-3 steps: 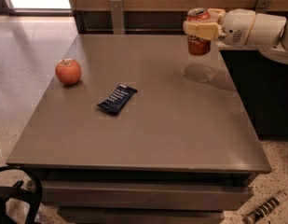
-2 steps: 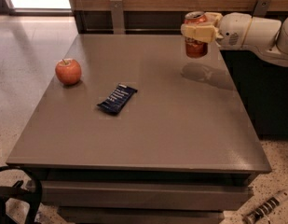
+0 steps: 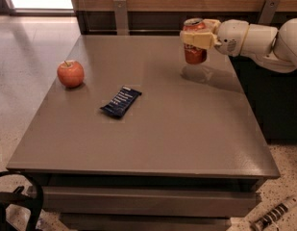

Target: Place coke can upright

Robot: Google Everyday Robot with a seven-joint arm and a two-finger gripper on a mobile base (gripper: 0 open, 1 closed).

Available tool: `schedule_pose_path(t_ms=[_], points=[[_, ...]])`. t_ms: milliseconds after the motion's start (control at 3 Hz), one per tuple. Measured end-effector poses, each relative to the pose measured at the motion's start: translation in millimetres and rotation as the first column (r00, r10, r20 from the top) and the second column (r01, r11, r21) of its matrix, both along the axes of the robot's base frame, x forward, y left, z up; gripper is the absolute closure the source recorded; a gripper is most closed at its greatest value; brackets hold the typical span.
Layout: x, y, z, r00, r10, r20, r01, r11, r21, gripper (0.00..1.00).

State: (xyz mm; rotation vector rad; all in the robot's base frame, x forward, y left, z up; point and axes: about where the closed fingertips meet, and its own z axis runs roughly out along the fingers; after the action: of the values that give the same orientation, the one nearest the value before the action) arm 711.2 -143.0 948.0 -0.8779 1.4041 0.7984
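Next, I set the coke can upright on its own shadow on the grey table [image 3: 198, 77] with my gripper.
The coke can [image 3: 195, 54], red with a silver top, is upright in my gripper [image 3: 196, 37] at the far right of the grey table [image 3: 153, 129]. The cream fingers [image 3: 198, 39] are shut around the can's upper half. The can hangs a little above the tabletop, with its shadow just below it. The white arm comes in from the right edge.
A red apple [image 3: 70, 73] sits at the table's left side. A dark blue snack packet [image 3: 120, 101] lies near the middle. A wooden wall with two metal brackets runs behind the table. A dark cabinet stands to the right.
The gripper has carried the can slightly left and a little lower, nearer the tabletop. The apple and the packet have not moved.
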Motion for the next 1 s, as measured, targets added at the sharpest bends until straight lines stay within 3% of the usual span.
schedule_pose_path(t_ms=[1000], points=[[3.1, -18.4, -42.9, 0.9989, -0.039, -0.024, 0.040, 0.998, 0.038, 1.00]])
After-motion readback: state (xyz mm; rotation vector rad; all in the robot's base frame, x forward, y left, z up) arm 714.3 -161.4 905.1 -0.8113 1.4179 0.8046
